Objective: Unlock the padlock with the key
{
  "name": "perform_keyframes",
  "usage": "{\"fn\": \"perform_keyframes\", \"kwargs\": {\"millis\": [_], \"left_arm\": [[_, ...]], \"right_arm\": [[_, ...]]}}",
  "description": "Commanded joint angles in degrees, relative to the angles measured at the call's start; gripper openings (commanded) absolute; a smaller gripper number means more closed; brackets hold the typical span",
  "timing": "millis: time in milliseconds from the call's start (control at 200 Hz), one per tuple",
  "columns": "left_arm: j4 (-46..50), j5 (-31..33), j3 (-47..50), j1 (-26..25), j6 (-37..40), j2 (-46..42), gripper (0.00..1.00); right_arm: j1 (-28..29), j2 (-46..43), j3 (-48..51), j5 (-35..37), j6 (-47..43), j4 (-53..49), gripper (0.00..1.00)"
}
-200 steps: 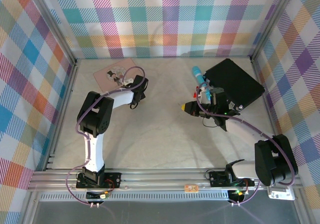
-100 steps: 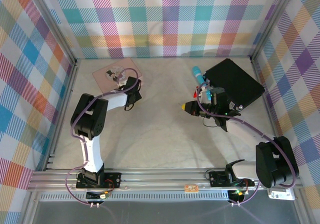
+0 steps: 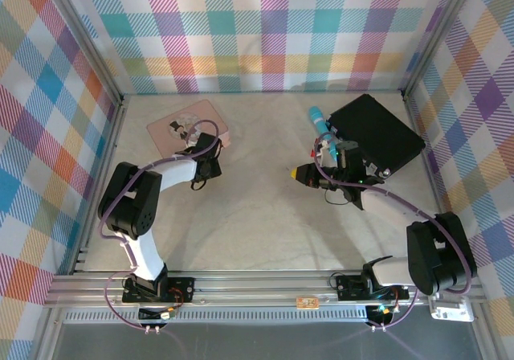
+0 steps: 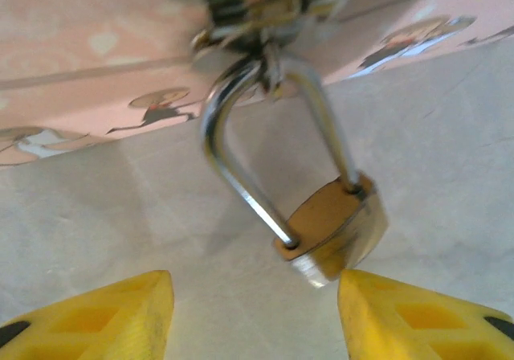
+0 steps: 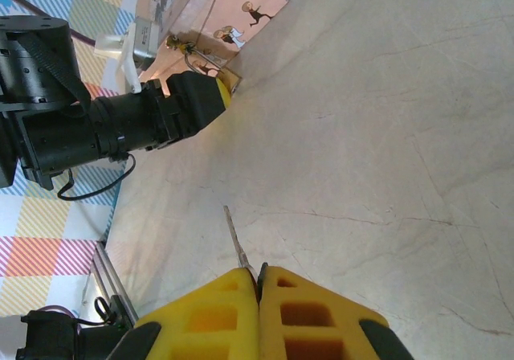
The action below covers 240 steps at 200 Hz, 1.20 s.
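The padlock hangs slanted, far from the key; next my left hand takes the padlock nearer the latch [image 4: 269,69], then swings the pink tin keyward.
The padlock [image 4: 333,230] is a small brass block; its silver shackle [image 4: 233,147] hangs from the latch of the pink tin [image 4: 96,71]. My left gripper [image 4: 255,316] is open just in front of it, its right finger [image 4: 418,320] close beside the brass body and not touching it. In the top view the left gripper [image 3: 207,147] sits at the tin's [image 3: 181,127] near right corner. My right gripper [image 5: 259,284] is shut on the key [image 5: 238,246], whose thin blade sticks out ahead, pointing across the floor towards the left arm. The right gripper [image 3: 301,173] hovers mid-table.
A black box [image 3: 375,132] lies at the back right, with a teal cylinder [image 3: 319,120] and a small red piece [image 3: 315,149] beside it. Patterned walls enclose the table. Bare floor separates the two grippers.
The left arm has swung left and towards the front, and the pink tin has shifted slightly towards the front. The right gripper with the key has stayed in place.
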State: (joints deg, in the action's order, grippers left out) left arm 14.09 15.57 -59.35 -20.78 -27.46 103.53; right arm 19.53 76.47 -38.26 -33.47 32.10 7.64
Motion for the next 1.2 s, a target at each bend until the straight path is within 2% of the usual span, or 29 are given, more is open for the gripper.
{"fn": "perform_keyframes", "kwargs": {"millis": [0,125,200,340,525,720,875,1035,1195], "left_arm": [[-2.07,-0.16,1.84,0.56,1.83,-2.85,0.59],[-13.79,-8.71,5.29,0.47,-0.50,-3.71,0.62],[-19.12,-9.97,6.29,0.47,-2.80,-2.89,0.63],[-25.07,-8.80,6.52,0.72,-5.84,-0.22,0.64],[-28.93,-3.99,7.62,1.60,-8.03,1.72,0.63],[-26.66,-0.63,6.36,1.93,-8.91,3.96,0.61],[-29.70,0.35,6.60,2.32,-10.66,5.69,0.58],[-34.23,1.68,8.29,2.58,-15.59,6.72,0.50],[-27.07,2.93,5.78,2.57,-16.70,7.30,0.35]], "right_arm": [[0.32,0.35,-1.70,-1.43,-0.65,1.57,0.00],[0.33,0.85,-1.50,-1.50,-0.52,2.23,0.00],[0.33,0.93,-1.25,-1.70,-0.27,2.59,0.00],[0.33,-0.03,-0.48,-1.43,-0.36,2.39,0.00],[0.33,-1.88,0.18,-0.65,-0.90,0.93,0.00],[0.33,-2.46,0.13,-0.13,-1.26,0.27,0.00],[0.33,-1.62,-0.41,-0.53,-1.23,0.42,0.00],[0.33,-1.48,-0.86,-0.65,-1.10,0.19,0.00],[0.33,-2.03,-0.58,0.00,-1.52,-0.61,0.00]]}}
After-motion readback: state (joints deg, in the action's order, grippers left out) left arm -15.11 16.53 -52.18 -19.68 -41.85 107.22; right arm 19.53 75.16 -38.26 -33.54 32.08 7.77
